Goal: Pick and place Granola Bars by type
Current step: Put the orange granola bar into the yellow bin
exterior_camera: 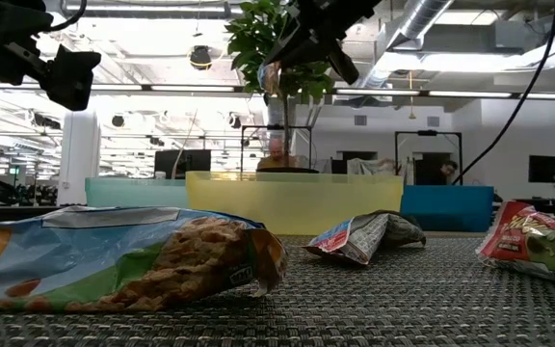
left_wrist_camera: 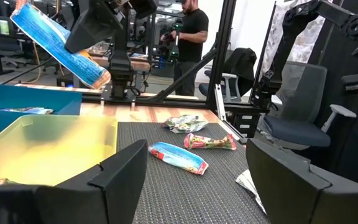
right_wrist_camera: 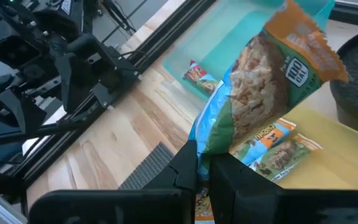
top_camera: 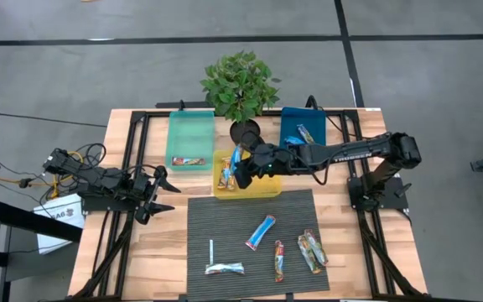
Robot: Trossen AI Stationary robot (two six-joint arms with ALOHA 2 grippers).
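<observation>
The robot's right gripper will set the granola bar down in the yellow bin (top_camera: 240, 172) (right_wrist_camera: 303, 173) next to the two bars of the same type.
My right gripper (top_camera: 243, 170) hangs over the yellow bin (top_camera: 268, 191), shut on a blue, green and orange granola bar (right_wrist_camera: 260, 81). Two like bars (top_camera: 225, 176) lie in that bin. The teal bin (top_camera: 189, 134) holds a red bar (top_camera: 189, 160), and the blue bin (top_camera: 292, 126) holds blue bars (top_camera: 305, 134). On the dark mat (top_camera: 225, 222) lie a blue bar (top_camera: 260, 232), a red bar (top_camera: 279, 260), green-orange bars (top_camera: 313, 250) and another bar (top_camera: 225, 268). My left gripper (top_camera: 162, 193) waits open at the table's left. My right gripper pinches the bar (right_wrist_camera: 207, 140) near its middle between its two fingers. The fingers reach in from the table's right, slanting down. The bar sticks out past the fingertips, tilted and lifted clear above the yellow bin.
A potted plant (top_camera: 241, 84) stands just behind the yellow bin, close to my right arm. A thin white stick (top_camera: 210, 252) lies on the mat's left part. Black frame rails (top_camera: 132, 159) run along both sides of the table. A person (left_wrist_camera: 191, 37) stands in the room beyond.
</observation>
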